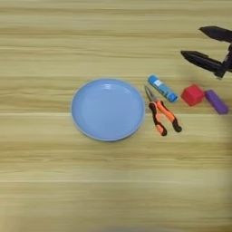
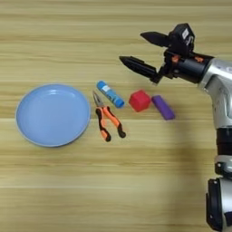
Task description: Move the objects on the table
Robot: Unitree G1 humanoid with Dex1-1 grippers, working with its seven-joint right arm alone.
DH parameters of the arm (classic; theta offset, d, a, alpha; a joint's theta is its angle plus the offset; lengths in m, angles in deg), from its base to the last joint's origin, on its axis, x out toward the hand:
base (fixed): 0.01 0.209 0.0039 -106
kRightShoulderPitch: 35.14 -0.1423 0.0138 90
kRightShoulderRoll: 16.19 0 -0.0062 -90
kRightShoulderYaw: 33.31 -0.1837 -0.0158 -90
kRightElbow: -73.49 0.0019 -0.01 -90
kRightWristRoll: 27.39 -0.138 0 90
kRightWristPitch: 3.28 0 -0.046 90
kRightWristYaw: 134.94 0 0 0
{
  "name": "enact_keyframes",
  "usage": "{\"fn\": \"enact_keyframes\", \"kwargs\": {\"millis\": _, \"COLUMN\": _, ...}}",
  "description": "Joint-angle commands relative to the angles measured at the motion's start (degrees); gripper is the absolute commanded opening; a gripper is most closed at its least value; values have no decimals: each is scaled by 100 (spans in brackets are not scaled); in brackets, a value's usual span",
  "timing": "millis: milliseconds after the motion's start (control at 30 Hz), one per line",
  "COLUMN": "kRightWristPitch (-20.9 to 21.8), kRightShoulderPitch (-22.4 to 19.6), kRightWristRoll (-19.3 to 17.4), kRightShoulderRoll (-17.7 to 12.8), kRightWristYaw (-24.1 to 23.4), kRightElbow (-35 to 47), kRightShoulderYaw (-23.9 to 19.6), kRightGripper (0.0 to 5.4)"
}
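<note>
The robot's right gripper needs to close on the small red cube [image 1: 192, 95], which is between the blue glue stick and the purple block.
A large round light-blue plate [image 1: 108, 108] lies empty on the wooden table [image 1: 54, 181]. Right of it come orange-handled pliers [image 1: 162, 114], a blue glue stick [image 1: 162, 88] lying slantwise, a small red cube [image 1: 192, 95] and a purple block [image 1: 216, 101]. My right gripper [image 2: 131, 47] hangs above and behind the red cube [image 2: 139, 100], its two black fingers spread wide apart, pointing left, with nothing between them. The silver forearm [image 2: 217, 79] enters from the right edge.
The small things sit in a close row, the pliers' tips [image 2: 96, 97] near the glue stick [image 2: 110, 94]. The purple block [image 2: 162, 107] lies just right of the cube. Bare wood stretches across the front and the far left.
</note>
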Motion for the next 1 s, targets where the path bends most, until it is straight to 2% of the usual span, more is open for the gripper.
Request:
{"fn": "enact_keyframes", "kwargs": {"millis": 33, "kRightWristPitch": 456, "kRightShoulderPitch": -453, "kRightWristRoll": 120, "kRightShoulderRoll": -326, "kRightWristYaw": -70, "kRightElbow": -289, "kRightShoulderYaw": -69, "kRightGripper": 536}}
{"fn": "enact_keyframes", "kwargs": {"millis": 200, "kRightWristPitch": 723, "kRightShoulderPitch": -426, "kRightWristRoll": 340, "kRightShoulderRoll": -289, "kRightWristYaw": -60, "kRightElbow": -709, "kRightShoulderYaw": 98, "kRightGripper": 536}}
{"fn": "enact_keyframes", "kwargs": {"millis": 400, "kRightWristPitch": 873, "kRightShoulderPitch": -462, "kRightWristRoll": 621, "kRightShoulderRoll": -158, "kRightWristYaw": -332, "kRightElbow": -1164, "kRightShoulderYaw": 248, "kRightGripper": 536}}
{"fn": "enact_keyframes", "kwargs": {"millis": 700, "kRightWristPitch": 1447, "kRightShoulderPitch": -691, "kRightWristRoll": 1188, "kRightShoulderRoll": -140, "kRightWristYaw": -845, "kRightElbow": -2095, "kRightShoulderYaw": 464, "kRightGripper": 536}}
{"fn": "enact_keyframes", "kwargs": {"millis": 1000, "kRightWristPitch": 1621, "kRightShoulderPitch": -830, "kRightWristRoll": 1455, "kRightShoulderRoll": -57, "kRightWristYaw": -1021, "kRightElbow": -2626, "kRightShoulderYaw": 628, "kRightGripper": 536}}
